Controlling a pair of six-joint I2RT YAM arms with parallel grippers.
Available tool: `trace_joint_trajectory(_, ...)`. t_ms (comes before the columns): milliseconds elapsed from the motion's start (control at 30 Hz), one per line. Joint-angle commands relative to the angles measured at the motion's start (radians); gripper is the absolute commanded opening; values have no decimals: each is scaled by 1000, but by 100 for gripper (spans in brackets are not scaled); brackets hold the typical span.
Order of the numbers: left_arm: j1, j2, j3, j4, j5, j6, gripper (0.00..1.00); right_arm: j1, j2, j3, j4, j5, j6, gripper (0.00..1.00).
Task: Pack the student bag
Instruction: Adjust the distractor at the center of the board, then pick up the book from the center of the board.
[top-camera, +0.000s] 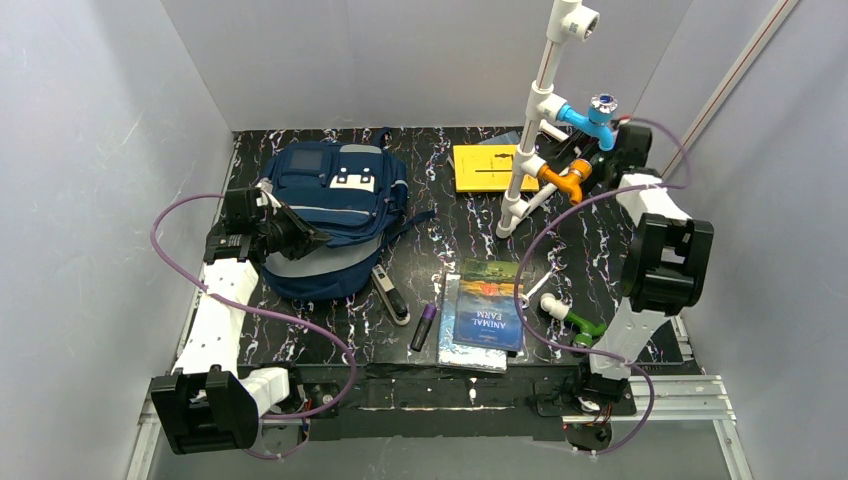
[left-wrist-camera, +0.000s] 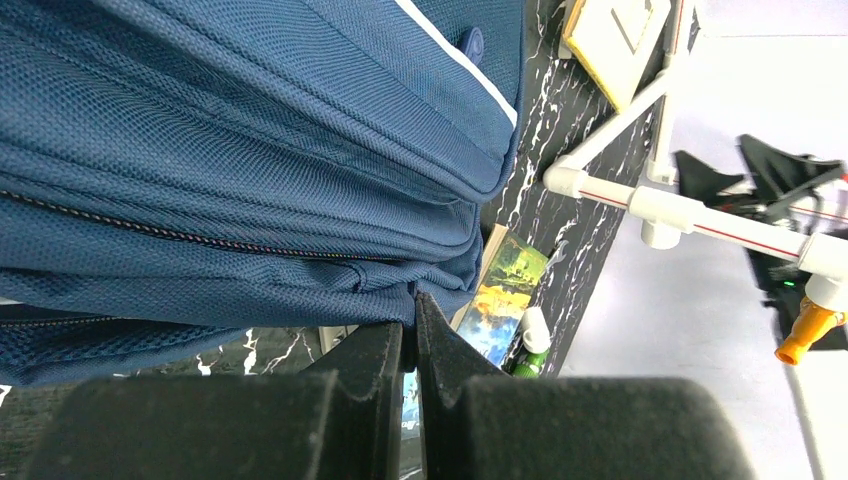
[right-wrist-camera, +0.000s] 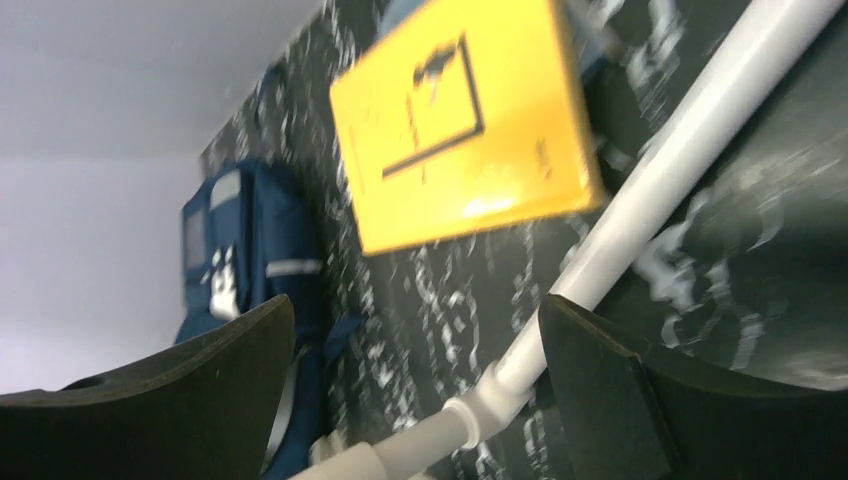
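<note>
My right gripper is to move next. It should go to the yellow book's spine (top-camera: 502, 189) (right-wrist-camera: 498, 220), along its near long edge, and close there.
The navy student bag (top-camera: 335, 200) lies flat at the back left of the black marbled table. My left gripper (top-camera: 303, 238) is on its near left side. In the left wrist view the gripper (left-wrist-camera: 412, 312) is shut, pinching a fold of the bag's blue fabric (left-wrist-camera: 250, 150) at the lower edge, below a zipper line. My right gripper (top-camera: 598, 162) is at the back right, beside the white pipe stand. In the right wrist view it (right-wrist-camera: 415, 335) is open and empty, with a white pipe (right-wrist-camera: 640, 200) crossing between its fingers and the bag (right-wrist-camera: 250, 250) far off.
A yellow book (top-camera: 490, 167) lies at the back centre. An "Animal Farm" book (top-camera: 490, 303) lies on another thin book near the front. A purple marker (top-camera: 423, 327), a black-and-silver tool (top-camera: 390, 293) and a green-and-white piece (top-camera: 575, 322) lie nearby. The pipe stand (top-camera: 530, 130) rises at centre right.
</note>
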Motion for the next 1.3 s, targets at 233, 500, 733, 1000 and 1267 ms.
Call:
trace_joint_trajectory(233,-2,-28,2,19,82,-11,0,120,46,-313,553,-362,383,96)
trace_joint_trajectory(500,-2,-24,4,19,84,-11,0,221,-3,-463,633,-336,444,93)
trace_joint_trajectory(733,-2,-18,8,18,85,-11,0,300,-76,-603,801,-277,596,92)
trace_joint_trajectory(1000,-2,-15,9,11,87,-6,0,184,-88,-466,357,-155,255,93)
trace_joint_trajectory(1267,-2,-13,1,5,85,-4,0,78,-8,-310,265,-8,282,96)
